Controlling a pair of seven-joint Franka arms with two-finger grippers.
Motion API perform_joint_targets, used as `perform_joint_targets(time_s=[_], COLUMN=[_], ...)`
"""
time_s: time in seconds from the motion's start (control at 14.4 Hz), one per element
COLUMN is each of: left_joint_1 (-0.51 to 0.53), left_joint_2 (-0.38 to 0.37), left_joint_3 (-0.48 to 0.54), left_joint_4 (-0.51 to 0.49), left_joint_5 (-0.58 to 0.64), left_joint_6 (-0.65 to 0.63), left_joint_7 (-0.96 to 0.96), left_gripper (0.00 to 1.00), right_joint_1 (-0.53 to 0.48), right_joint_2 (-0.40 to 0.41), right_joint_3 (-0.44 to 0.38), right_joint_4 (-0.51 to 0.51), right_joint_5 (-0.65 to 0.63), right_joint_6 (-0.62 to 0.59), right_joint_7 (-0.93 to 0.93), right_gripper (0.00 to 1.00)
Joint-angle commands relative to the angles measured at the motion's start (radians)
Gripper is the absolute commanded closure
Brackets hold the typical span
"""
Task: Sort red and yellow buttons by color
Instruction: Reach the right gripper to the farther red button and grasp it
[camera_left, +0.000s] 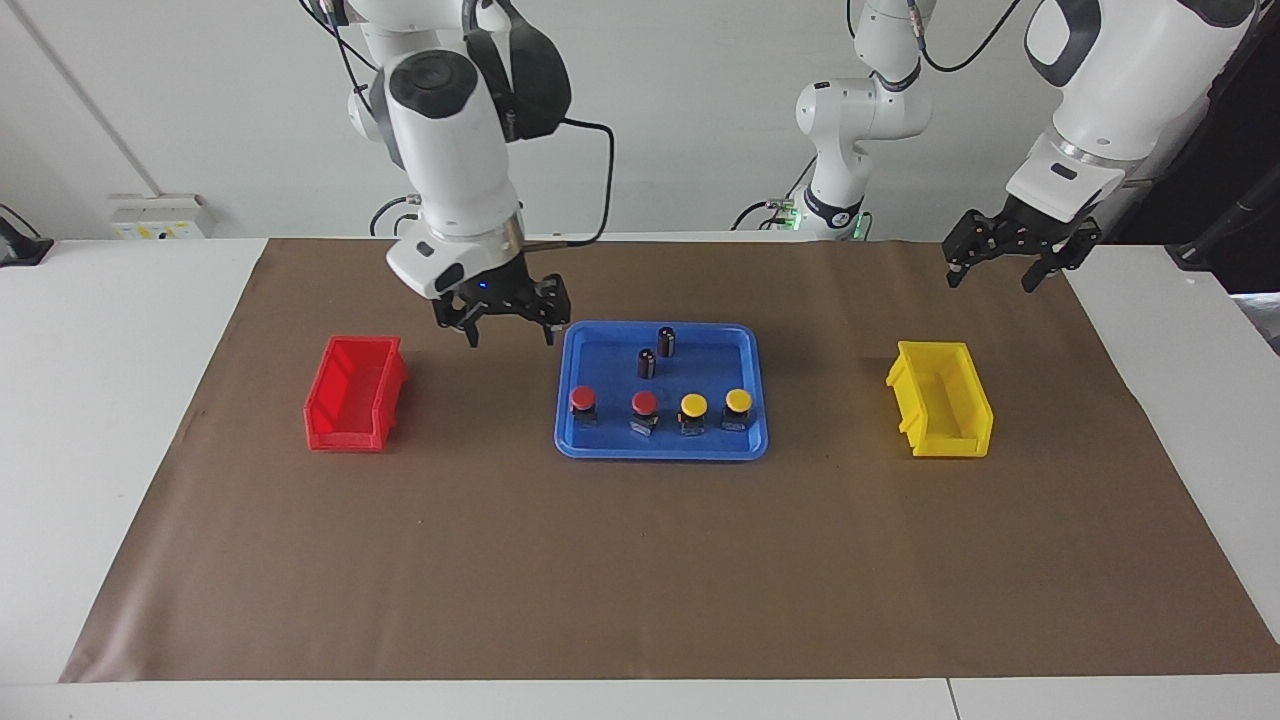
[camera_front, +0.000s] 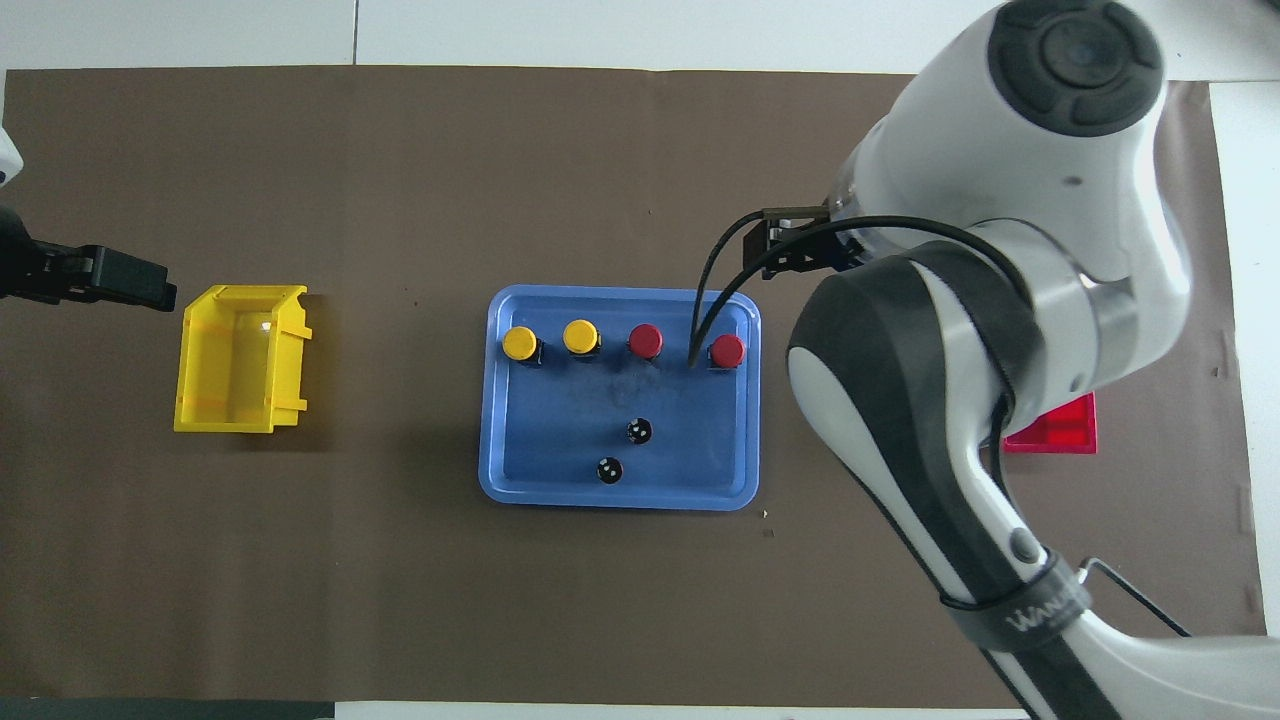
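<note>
The right gripper next closes on the red button nearer the red bin (camera_front: 727, 352), at the row's end.
Two red buttons (camera_left: 583, 400) (camera_left: 645, 404) and two yellow buttons (camera_left: 694, 407) (camera_left: 739, 401) stand in a row in the blue tray (camera_left: 660, 448), along the side farther from the robots. In the overhead view the red buttons (camera_front: 645, 340) (camera_front: 727, 350) and yellow buttons (camera_front: 519, 343) (camera_front: 580, 336) show too. My right gripper (camera_left: 510, 335) is open and empty, up over the mat between the red bin (camera_left: 355, 405) and the tray. My left gripper (camera_left: 993, 277) is open and empty, up over the mat beside the yellow bin (camera_left: 940, 410).
Two dark cylinders with black tops (camera_left: 666, 340) (camera_left: 647, 362) dotted with small pale spots stand in the tray nearer to the robots than the buttons. In the overhead view my right arm covers most of the red bin (camera_front: 1060, 430). The yellow bin (camera_front: 240, 358) shows whole.
</note>
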Motion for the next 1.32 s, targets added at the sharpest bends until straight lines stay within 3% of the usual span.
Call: perform_joint_targets(time_s=[0.0,0.14,0.42,0.63,0.97,1.11,1.25], left_joint_1=[0.020,0.041,0.059,0.058,0.052,0.043,0.008], left_joint_2=[-0.015,-0.016,-0.029,-0.030,-0.047,-0.047,-0.050], left_joint_3=[0.000,0.006,0.007,0.006,0.004,0.003,-0.008], left_joint_4=[-0.010,-0.012,-0.044,-0.048,-0.081,-0.102,-0.145], left_joint_5=[-0.014,-0.012,-0.011,-0.012,-0.011,-0.011,-0.012], left_joint_6=[0.005,0.005,0.020,0.037,0.056,0.135,0.236], left_joint_7=[0.008,0.010,0.011,0.002,-0.033,-0.038,-0.097], left_gripper=[0.00,0.00,0.00,0.00,0.00,0.00,0.00], right_joint_1=[0.004,0.045,0.047,0.066,0.067,0.067,0.059], right_joint_2=[0.048,0.079,0.053,0.024,0.020,0.020,0.023], right_joint_3=[-0.002,-0.002,-0.001,-0.001,-0.002,-0.002,-0.001], right_joint_4=[-0.109,-0.129,-0.233,-0.347,-0.378,-0.381,-0.366], right_joint_5=[0.002,0.001,-0.002,-0.002,-0.002,-0.002,-0.002], right_joint_6=[0.172,0.196,0.236,0.312,0.320,0.317,0.302], right_joint_7=[0.057,0.086,0.076,0.030,0.001,-0.012,-0.015], right_gripper=[0.00,0.00,0.00,0.09,0.19,0.34,0.67])
